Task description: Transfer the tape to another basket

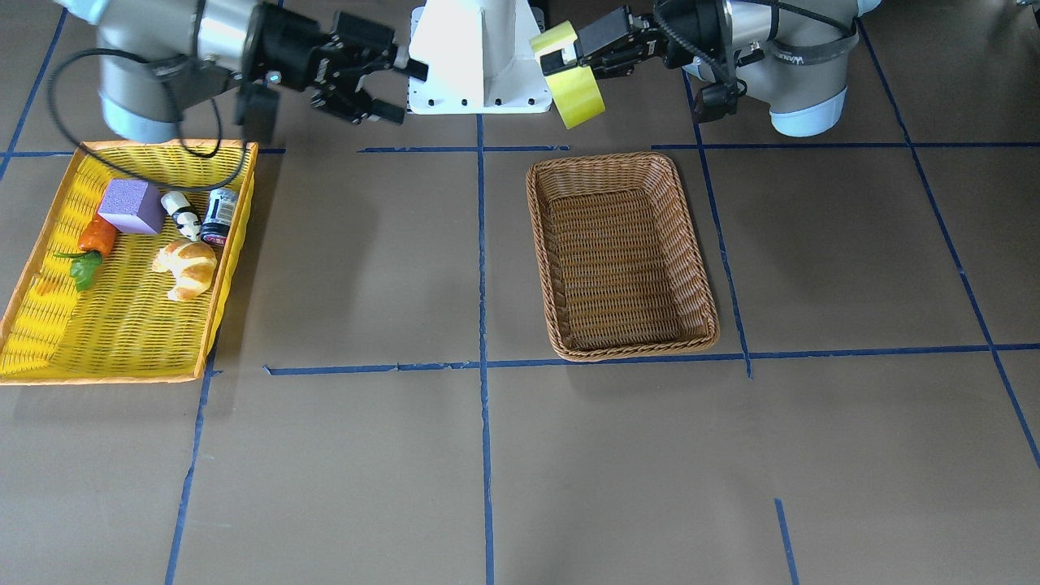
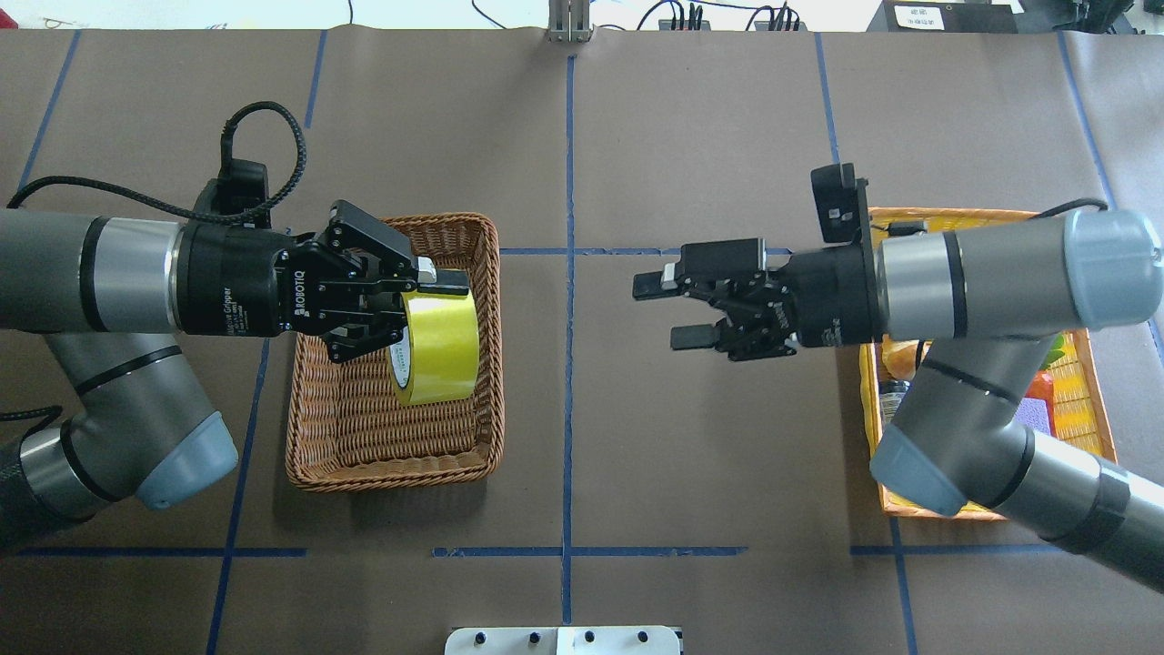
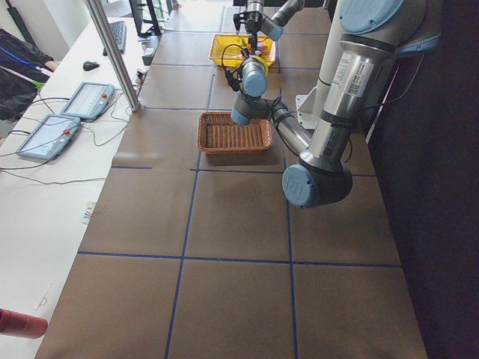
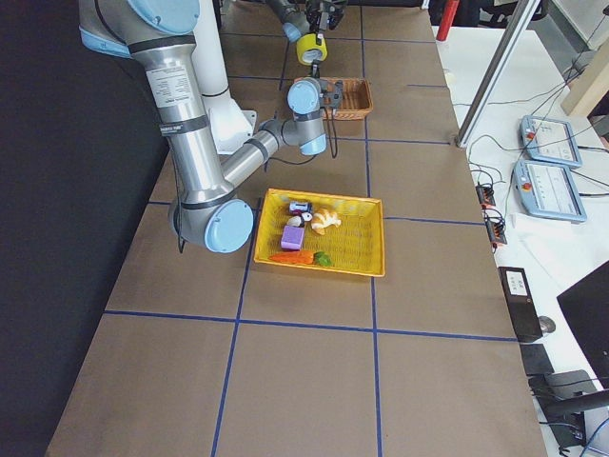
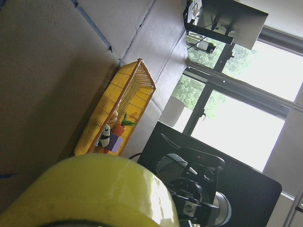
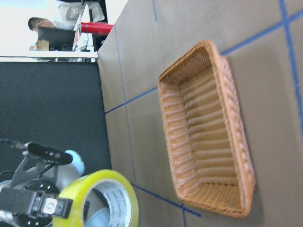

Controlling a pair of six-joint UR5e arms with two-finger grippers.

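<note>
The robot's left gripper should release the yellow tape roll on the middle of the brown wicker basket's bottom [image 1: 629,274].
The yellow tape roll [image 2: 441,350] hangs in the air from my left gripper [image 2: 423,305], which is shut on its wall. In the overhead view it sits over the brown wicker basket [image 2: 391,478], which holds nothing. In the front view the tape [image 1: 578,93] and the left gripper [image 1: 561,61] are above the basket's [image 1: 634,351] robot-side end. The tape also shows in the left wrist view [image 5: 94,194] and the right wrist view [image 6: 102,196]. My right gripper [image 2: 668,311] is open and empty, in the air at mid table, pointing toward the left arm.
A yellow, orange-rimmed basket [image 1: 122,374] on the robot's right holds a purple block [image 1: 132,205], a croissant [image 1: 187,268], a small jar, a panda figure and a carrot. The robot's white base [image 1: 479,57] stands between the arms. Blue tape lines cross the brown table.
</note>
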